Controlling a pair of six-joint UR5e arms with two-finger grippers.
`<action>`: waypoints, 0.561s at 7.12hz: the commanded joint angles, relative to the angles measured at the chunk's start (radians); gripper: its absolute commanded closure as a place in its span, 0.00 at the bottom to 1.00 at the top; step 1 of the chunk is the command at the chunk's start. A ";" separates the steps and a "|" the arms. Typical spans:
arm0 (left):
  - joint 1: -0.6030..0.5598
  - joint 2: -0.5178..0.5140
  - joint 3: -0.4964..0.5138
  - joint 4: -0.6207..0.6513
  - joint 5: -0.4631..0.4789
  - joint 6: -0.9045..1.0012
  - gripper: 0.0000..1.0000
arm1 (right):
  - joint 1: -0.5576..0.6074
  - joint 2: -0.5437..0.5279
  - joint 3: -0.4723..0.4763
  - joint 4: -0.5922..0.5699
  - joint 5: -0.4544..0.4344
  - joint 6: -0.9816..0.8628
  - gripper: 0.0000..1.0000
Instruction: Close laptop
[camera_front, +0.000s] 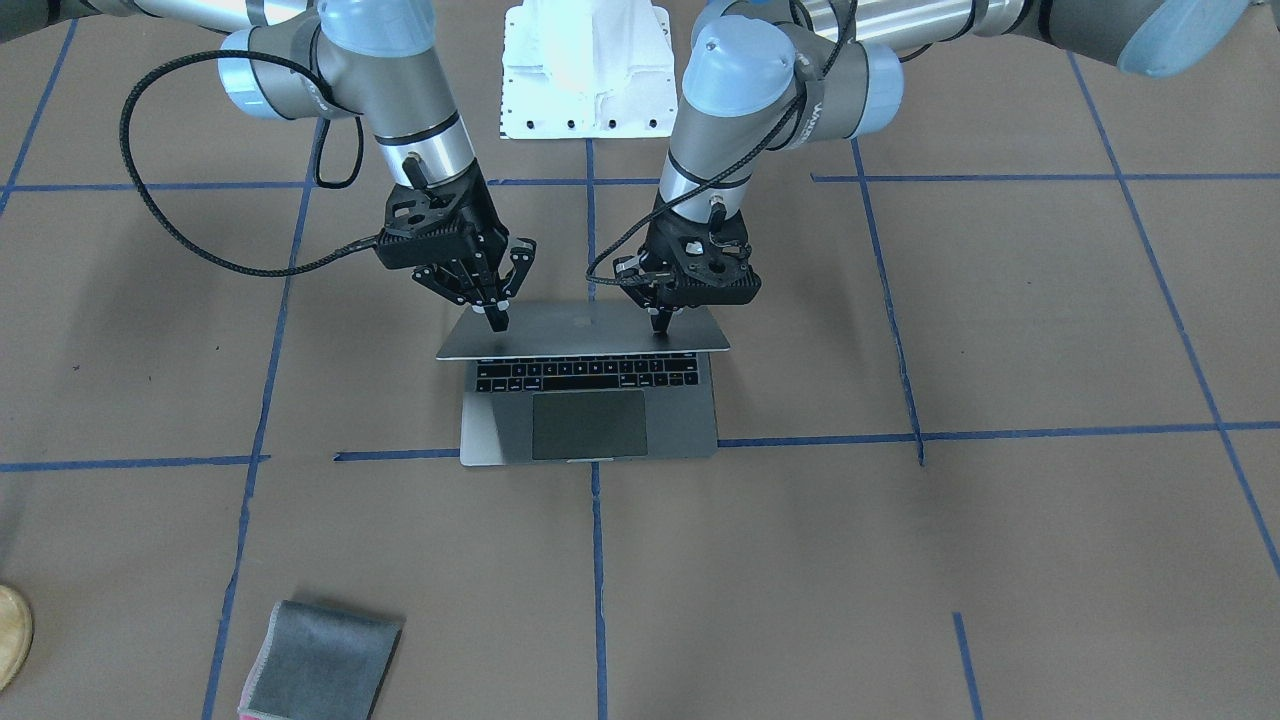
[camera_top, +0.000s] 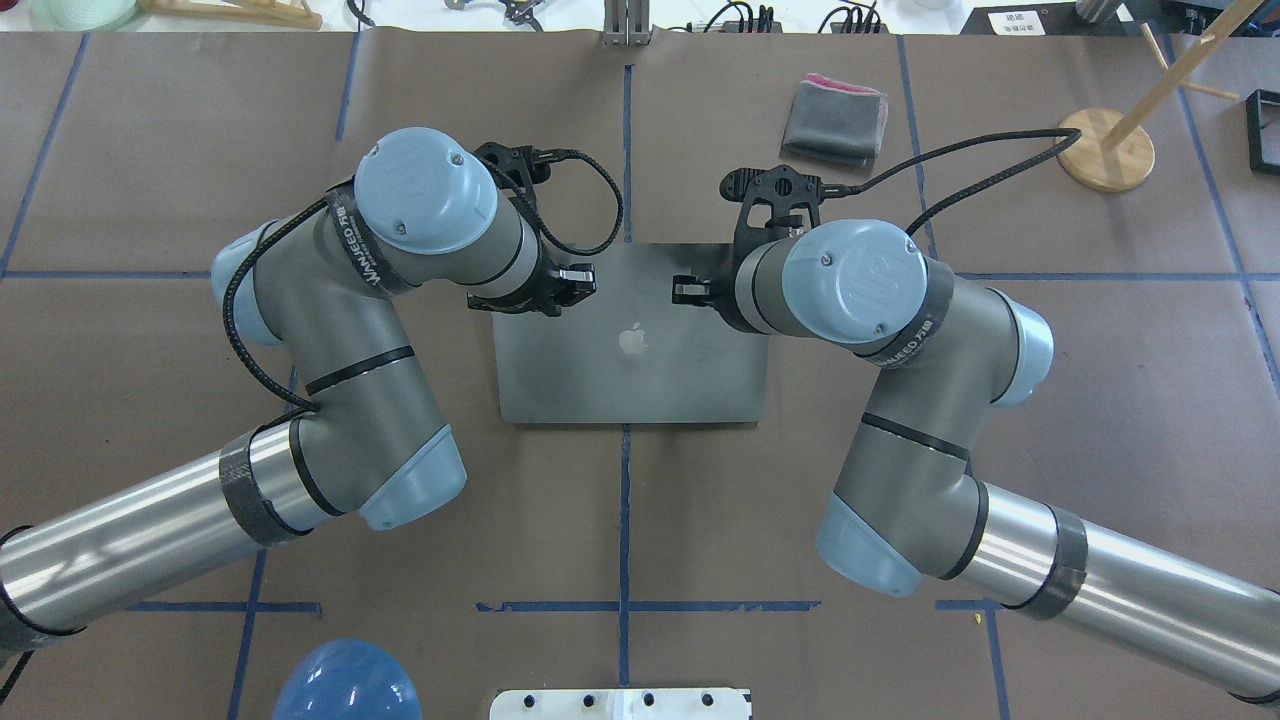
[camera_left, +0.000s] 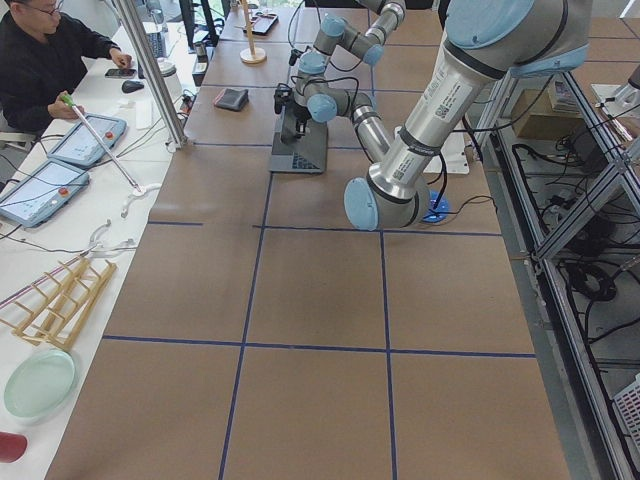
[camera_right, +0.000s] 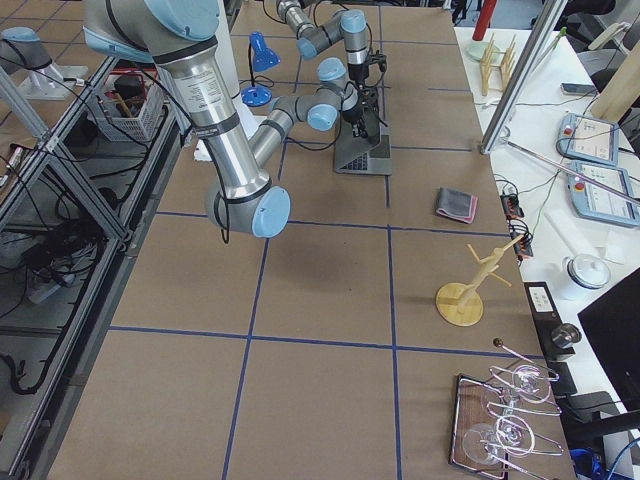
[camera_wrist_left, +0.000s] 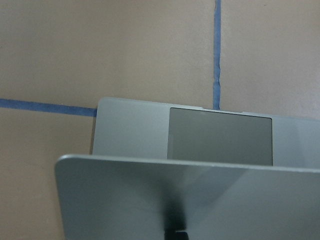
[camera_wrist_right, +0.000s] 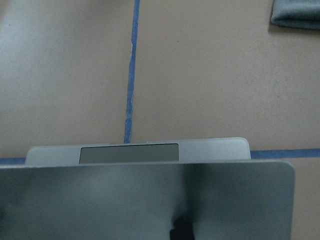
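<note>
My left gripper needs to push the lid further down, and then the lid will lie flat on top of the black keyboard and the trackpad (camera_front: 589, 383).
The space-grey laptop (camera_front: 590, 400) sits mid-table, half open, its lid (camera_front: 585, 330) tilted forward over the black keyboard. From overhead the lid (camera_top: 630, 370) with its apple logo covers the base. My left gripper (camera_front: 661, 322) is shut, its tip on the back of the lid near the top edge, on the front-facing view's right. My right gripper (camera_front: 497, 318) is shut too, its tip pressing the lid on the other side. Both wrist views show the lid (camera_wrist_left: 190, 200) (camera_wrist_right: 125, 200) below, with the trackpad beyond it.
A folded grey cloth (camera_front: 320, 665) lies on the operators' side of the table and also shows overhead (camera_top: 835, 120). A wooden stand (camera_top: 1105, 150) is at the far left. The robot's white base (camera_front: 588, 70) is behind the laptop.
</note>
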 joint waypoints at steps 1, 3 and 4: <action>-0.005 -0.001 0.028 -0.032 0.000 0.004 1.00 | 0.030 0.036 -0.140 0.094 0.032 -0.001 1.00; -0.006 -0.020 0.095 -0.070 0.000 0.004 1.00 | 0.064 0.036 -0.176 0.154 0.099 0.002 1.00; -0.006 -0.031 0.162 -0.136 0.000 0.004 1.00 | 0.075 0.036 -0.173 0.156 0.122 0.000 1.00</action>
